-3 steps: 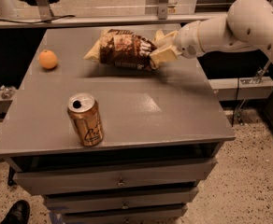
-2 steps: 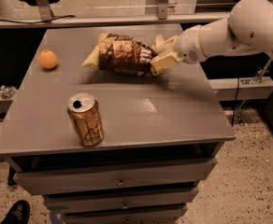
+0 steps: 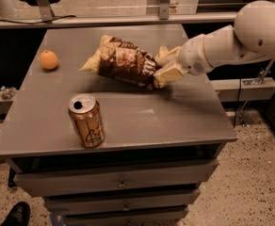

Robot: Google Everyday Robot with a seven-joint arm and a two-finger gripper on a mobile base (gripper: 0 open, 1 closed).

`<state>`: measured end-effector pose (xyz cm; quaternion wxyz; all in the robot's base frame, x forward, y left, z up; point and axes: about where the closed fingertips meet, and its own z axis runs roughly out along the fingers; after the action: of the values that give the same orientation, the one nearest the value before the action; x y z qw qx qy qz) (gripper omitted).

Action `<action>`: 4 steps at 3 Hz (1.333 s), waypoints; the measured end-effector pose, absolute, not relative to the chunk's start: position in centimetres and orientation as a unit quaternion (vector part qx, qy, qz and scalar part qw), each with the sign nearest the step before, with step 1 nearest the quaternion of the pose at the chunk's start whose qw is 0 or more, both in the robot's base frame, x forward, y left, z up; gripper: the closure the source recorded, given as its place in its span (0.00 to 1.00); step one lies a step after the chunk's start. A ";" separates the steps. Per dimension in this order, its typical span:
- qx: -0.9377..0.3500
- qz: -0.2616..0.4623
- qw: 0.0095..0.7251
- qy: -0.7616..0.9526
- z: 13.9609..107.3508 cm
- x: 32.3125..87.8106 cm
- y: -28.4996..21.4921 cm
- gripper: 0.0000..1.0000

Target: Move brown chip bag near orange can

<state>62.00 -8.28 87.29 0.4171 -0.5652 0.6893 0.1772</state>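
The brown chip bag, now hanging tilted above the table top, will be let go by my gripper on the grey table (image 3: 132,84) just behind the orange can, toward my arm.
The brown chip bag (image 3: 123,62) is dark brown with pale cream ends and white lettering. It hangs tilted above the table top, its left end higher and its shadow on the surface below. My gripper (image 3: 162,67) comes in from the right on a white arm and is shut on the bag's right end. The orange can (image 3: 86,120) stands upright near the table's front left edge, silver top and pull-tab opening showing. It is apart from the bag, down and to the left of it.
A small round orange fruit (image 3: 49,60) lies at the table's left side. The grey table (image 3: 175,121) has drawers below its front edge. A metal rail runs behind the table. A black shoe (image 3: 18,214) shows on the floor at bottom left.
My gripper has lowered the chip bag a little and carried it slightly forward, toward the can. The can and the fruit have not moved.
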 end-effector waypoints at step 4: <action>-0.586 0.160 0.409 0.681 91.1 57.0 -10.3 1.00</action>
<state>57.03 -10.28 91.10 0.4090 -0.5860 0.6810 0.1598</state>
